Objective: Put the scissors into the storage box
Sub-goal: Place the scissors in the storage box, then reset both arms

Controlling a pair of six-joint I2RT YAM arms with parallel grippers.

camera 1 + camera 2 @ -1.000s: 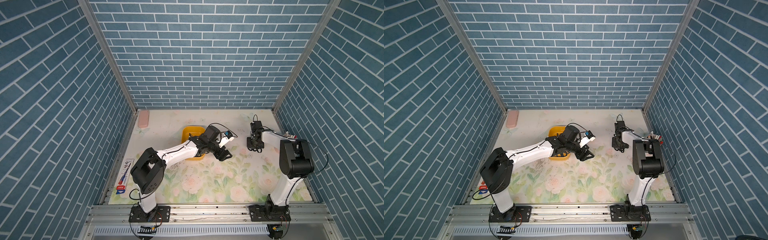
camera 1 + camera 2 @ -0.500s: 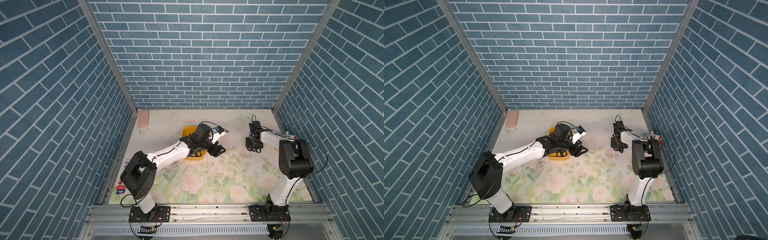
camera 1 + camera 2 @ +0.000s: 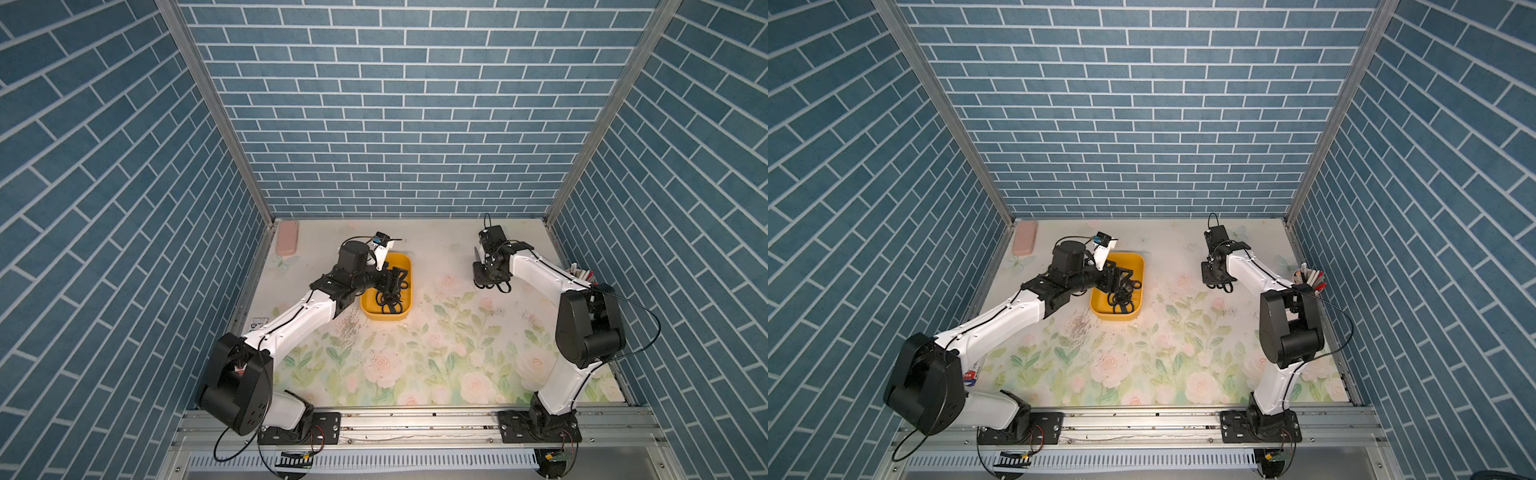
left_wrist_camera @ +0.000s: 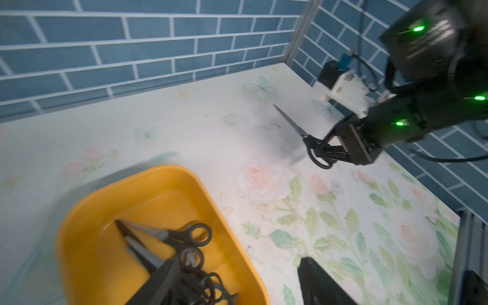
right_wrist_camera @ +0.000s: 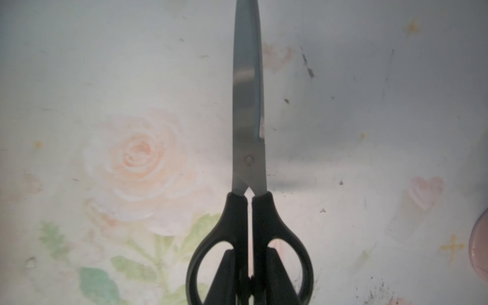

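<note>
Next, I open my right gripper to let go of the scissors it holds just above the mat on top of the black-handled pile (image 3: 385, 289) inside the yellow storage box.
The yellow storage box (image 3: 405, 266) (image 3: 1121, 319) (image 4: 118, 198) sits at the back left of the floral mat. Several black-handled scissors (image 3: 390, 297) (image 3: 1121, 297) (image 4: 184, 237) lie piled in it. My left gripper (image 3: 392, 282) (image 3: 1121, 278) (image 4: 237, 261) hovers over the box, open and holding nothing; one finger is above the pile, the other beyond the box's wall. At the back right, my right gripper (image 3: 486, 278) (image 3: 1212, 278) (image 4: 332, 153) (image 5: 249, 264) is shut on the handles of one more pair of scissors (image 3: 477, 253) (image 4: 290, 121) (image 5: 248, 132), blades closed, just above the mat.
A flat pink case (image 3: 287, 243) (image 3: 1025, 237) lies in the back left corner. A pen cup with markers (image 3: 582, 274) (image 3: 1308, 276) stands at the right edge beside the right arm. Blue brick walls close three sides. Dark scuff marks (image 3: 349, 328) lie in front of the box.
My left arm has swung left, carrying its open gripper from the mat right of the box to above the box. The right arm has moved a little to the left and back and keeps its pair of scissors.
</note>
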